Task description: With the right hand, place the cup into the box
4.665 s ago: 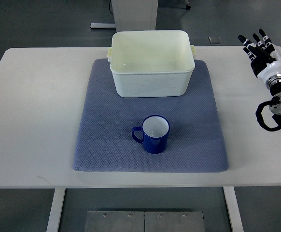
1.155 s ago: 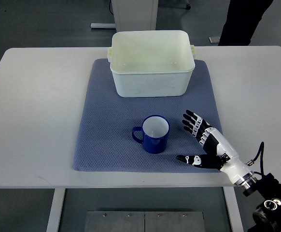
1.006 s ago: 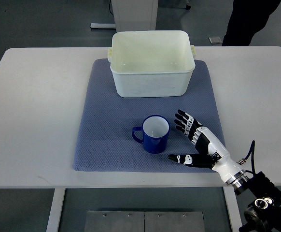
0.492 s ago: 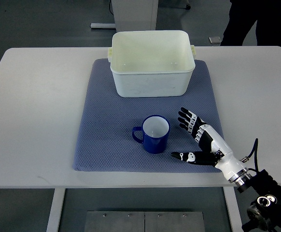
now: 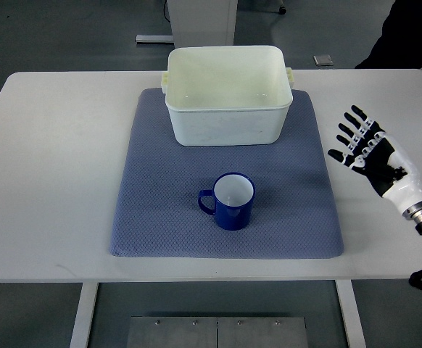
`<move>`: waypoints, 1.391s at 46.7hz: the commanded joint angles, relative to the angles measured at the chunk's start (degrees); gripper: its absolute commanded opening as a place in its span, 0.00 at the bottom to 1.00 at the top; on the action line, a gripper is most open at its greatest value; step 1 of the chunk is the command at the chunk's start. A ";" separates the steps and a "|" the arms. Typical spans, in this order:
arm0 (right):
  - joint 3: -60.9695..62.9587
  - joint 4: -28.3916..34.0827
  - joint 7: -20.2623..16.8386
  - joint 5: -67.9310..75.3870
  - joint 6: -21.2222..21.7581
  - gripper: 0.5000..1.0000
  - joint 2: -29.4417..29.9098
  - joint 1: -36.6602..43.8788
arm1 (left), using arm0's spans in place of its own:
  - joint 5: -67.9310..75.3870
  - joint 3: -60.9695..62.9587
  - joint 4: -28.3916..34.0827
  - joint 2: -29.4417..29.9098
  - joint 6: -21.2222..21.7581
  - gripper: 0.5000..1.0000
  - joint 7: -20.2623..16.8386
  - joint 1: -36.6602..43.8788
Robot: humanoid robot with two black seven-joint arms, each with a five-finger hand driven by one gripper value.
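Observation:
The robot's right gripper needs to close around the body of the blue cup (image 5: 245, 212), on the side opposite the cup's handle.
A blue cup (image 5: 229, 201) with a white inside stands upright on the blue-grey mat (image 5: 153, 188), its handle pointing left. Behind it on the mat sits the cream plastic box (image 5: 228, 101), nothing inside it. My right hand (image 5: 360, 145) hovers over the bare table to the right of the mat, well apart from the cup, fingers spread and holding nothing. The left arm does not show.
The white table (image 5: 51, 159) extends on both sides of the mat. A person's dark clothing (image 5: 407, 36) shows beyond the far right corner of the table. A small grey plate (image 5: 323, 60) lies on the floor behind.
My right hand has pulled away from beside the cup, moving right off the mat to the table's right side. The cup has not moved.

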 commanded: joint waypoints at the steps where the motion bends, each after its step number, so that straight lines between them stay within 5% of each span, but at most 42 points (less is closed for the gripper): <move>1: 1.56 -1.01 -1.18 4.53 -0.02 1.00 -1.62 1.42 | -0.02 0.00 0.00 0.00 -0.07 1.00 0.00 0.00; 4: 3.75 -1.80 -3.46 4.80 0.07 0.97 -1.71 2.39 | -0.02 0.00 0.00 0.00 0.01 1.00 0.00 0.00; 10: 10.60 -3.03 -11.19 4.80 3.92 0.74 -1.10 2.04 | -0.02 0.00 0.00 0.00 0.01 1.00 0.00 0.00; 16: 15.54 -5.14 -13.84 4.10 9.55 0.74 -0.22 1.69 | -0.02 0.00 0.00 0.00 0.01 1.00 0.00 0.00; 21: 15.80 -5.05 -12.09 -4.58 12.72 0.74 -0.04 0.37 | -0.02 0.00 0.00 0.00 -0.07 1.00 0.00 0.00; 26: 15.89 -2.86 -6.55 -16.11 16.93 0.74 0.75 -3.76 | -0.02 0.00 0.00 0.00 0.01 1.00 0.00 0.00; 36: 16.24 1.09 -1.98 -19.63 25.11 0.74 0.05 -10.88 | -0.02 0.00 0.00 0.00 0.01 1.00 0.00 0.00; 65: 7.20 7.43 -1.00 -40.29 26.00 0.74 2.33 -12.20 | -0.02 0.00 0.00 0.00 0.01 1.00 0.00 0.00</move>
